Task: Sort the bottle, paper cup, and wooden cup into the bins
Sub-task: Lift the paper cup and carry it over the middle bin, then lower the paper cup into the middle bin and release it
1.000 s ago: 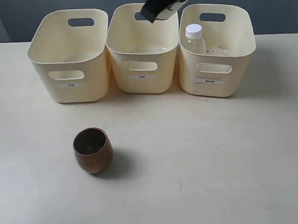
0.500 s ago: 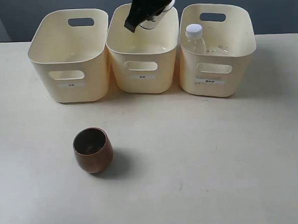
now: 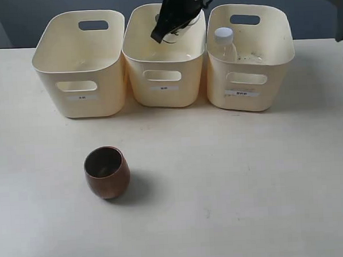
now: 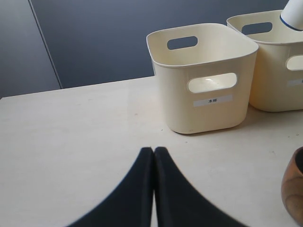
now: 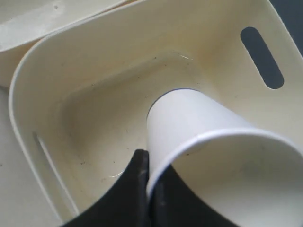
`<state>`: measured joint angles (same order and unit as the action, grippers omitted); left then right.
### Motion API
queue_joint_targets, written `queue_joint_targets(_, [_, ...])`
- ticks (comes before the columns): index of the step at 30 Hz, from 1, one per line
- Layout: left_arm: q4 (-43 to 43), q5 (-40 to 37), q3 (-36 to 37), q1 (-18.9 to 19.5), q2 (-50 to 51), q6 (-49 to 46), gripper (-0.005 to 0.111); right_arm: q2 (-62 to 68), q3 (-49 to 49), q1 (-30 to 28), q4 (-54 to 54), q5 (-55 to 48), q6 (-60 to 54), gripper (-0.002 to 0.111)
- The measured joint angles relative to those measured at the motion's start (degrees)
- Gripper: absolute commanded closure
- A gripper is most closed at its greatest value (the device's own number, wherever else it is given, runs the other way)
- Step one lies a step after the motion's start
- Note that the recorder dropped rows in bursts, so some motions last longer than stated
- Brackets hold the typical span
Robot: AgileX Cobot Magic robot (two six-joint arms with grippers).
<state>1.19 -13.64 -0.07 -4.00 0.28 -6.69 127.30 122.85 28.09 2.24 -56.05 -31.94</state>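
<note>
The paper cup will go on the bottom of the middle bin (image 3: 155,53) (image 5: 130,118), between the other two bins, and my right gripper will let go of it there.
The paper cup (image 5: 189,123) hangs tilted over the inside of the middle bin (image 3: 165,77), with my right gripper (image 5: 149,158) shut on its rim, one finger inside and one outside. From the exterior view that gripper (image 3: 160,31) is above the middle bin's back half. The bottle (image 3: 224,42) stands upright in the right bin (image 3: 249,72). On the table in front of the left bin (image 3: 79,64) sits the wooden cup (image 3: 107,172), upright. My left gripper (image 4: 154,150) is shut with nothing in it, low over the table, short of the left bin (image 4: 203,80) and left of the wooden cup (image 4: 296,184).
The three bins stand side by side along the back of the pale table (image 3: 249,176). A dark wall runs behind them. The left bin holds nothing that I can see.
My right gripper has carried the paper cup leftward and down, from the middle bin's back right rim to over its inside. The wooden cup and bottle have stayed put.
</note>
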Motion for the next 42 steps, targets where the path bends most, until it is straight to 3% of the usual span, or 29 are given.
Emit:
queue_joint_targets(21, [0.00,0.00,0.00,0.00,0.00,0.00,0.107,11.14,8.62,-1.99,2.50,-1.73,-13.59,0.109])
queue_joint_targets(42, [0.00,0.00,0.00,0.00,0.00,0.00,0.107,13.64,9.23,-2.12,3.18,-2.58,-20.23,0.109])
